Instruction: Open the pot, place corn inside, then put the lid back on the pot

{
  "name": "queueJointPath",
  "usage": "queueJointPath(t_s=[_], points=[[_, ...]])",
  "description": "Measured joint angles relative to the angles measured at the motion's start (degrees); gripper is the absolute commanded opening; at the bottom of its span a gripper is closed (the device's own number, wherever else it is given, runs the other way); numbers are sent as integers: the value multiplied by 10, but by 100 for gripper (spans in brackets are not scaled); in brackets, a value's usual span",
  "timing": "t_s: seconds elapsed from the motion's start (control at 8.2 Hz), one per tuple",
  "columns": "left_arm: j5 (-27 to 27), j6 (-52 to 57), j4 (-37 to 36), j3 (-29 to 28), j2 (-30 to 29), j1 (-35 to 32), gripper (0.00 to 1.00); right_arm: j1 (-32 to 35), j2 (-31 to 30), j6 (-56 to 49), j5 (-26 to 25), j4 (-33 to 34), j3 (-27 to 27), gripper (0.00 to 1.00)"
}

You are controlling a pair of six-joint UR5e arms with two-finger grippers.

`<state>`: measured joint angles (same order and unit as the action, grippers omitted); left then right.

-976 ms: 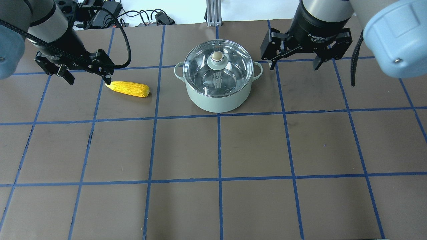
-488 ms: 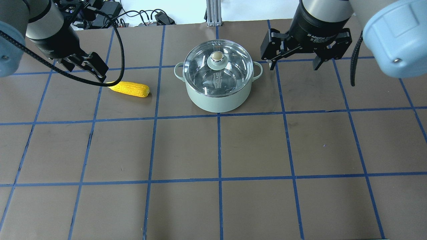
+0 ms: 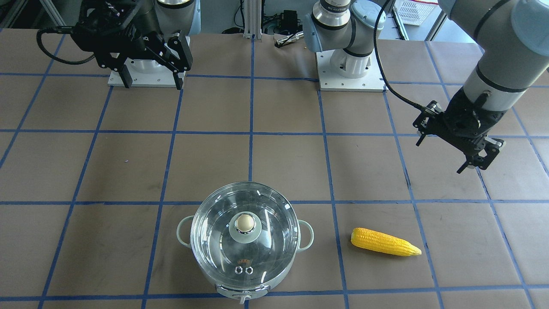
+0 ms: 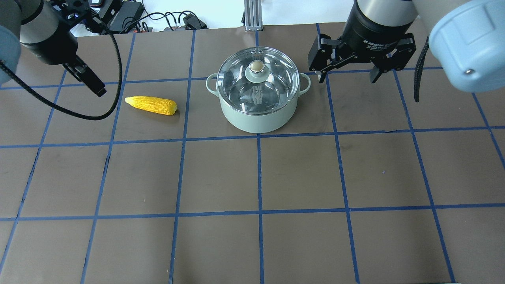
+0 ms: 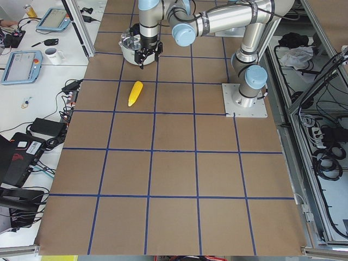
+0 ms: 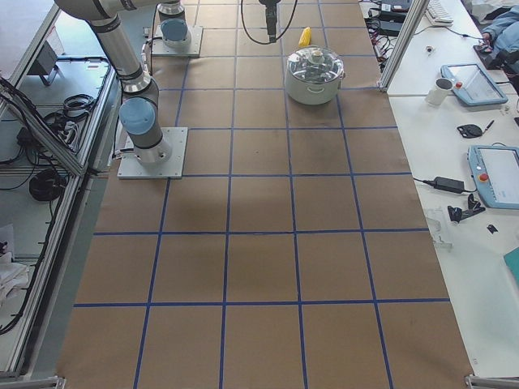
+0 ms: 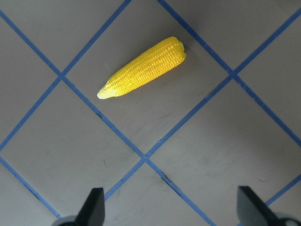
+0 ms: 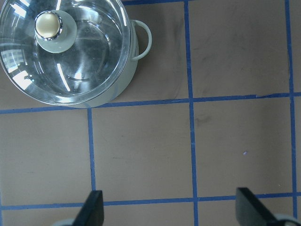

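Next, my left gripper closes across the narrower half [image 3: 399,246] [image 7: 125,81] of the yellow corn, between the middle of the corn and its pointed tip.
The mint-green pot [image 4: 256,118] stands at the table's far middle, with the clear glass lid [image 4: 272,85] seated on it and its cream knob [image 4: 257,67] upright. The pot [image 3: 244,292] and lid [image 3: 214,240] also show in the front-facing view. The yellow corn [image 4: 152,105] lies flat to the pot's left, apart from it, pointed tip to the left. My left gripper [image 4: 92,83] hovers open and empty left of the corn's tip; its wrist view shows the corn [image 7: 143,73] ahead. My right gripper [image 4: 347,77] hovers open and empty right of the pot.
Cables and power bricks [image 4: 130,15] lie beyond the table's far edge, beside an aluminium post [image 4: 252,15]. The arm bases [image 3: 351,68] stand on the robot's side. Blue tape lines cross the brown table [image 4: 256,177]. A desk with tablets [image 6: 470,81] stands beyond the table's far edge.
My left gripper has swung left and away from the corn's tip and turned about its wrist. The corn, pot, lid and right gripper have not moved.
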<state>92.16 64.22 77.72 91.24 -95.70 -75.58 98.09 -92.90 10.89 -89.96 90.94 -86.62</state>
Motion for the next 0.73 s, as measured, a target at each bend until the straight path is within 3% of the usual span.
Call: queueJointPath(t_s=[0.37,0.73], points=[[-15,205,-91,0,-66,20,100,0,0,-1,-3,-1,0,100],[-45,324,-159,1,-135,21,100,-1,0,-1,-2,-1,0,100]])
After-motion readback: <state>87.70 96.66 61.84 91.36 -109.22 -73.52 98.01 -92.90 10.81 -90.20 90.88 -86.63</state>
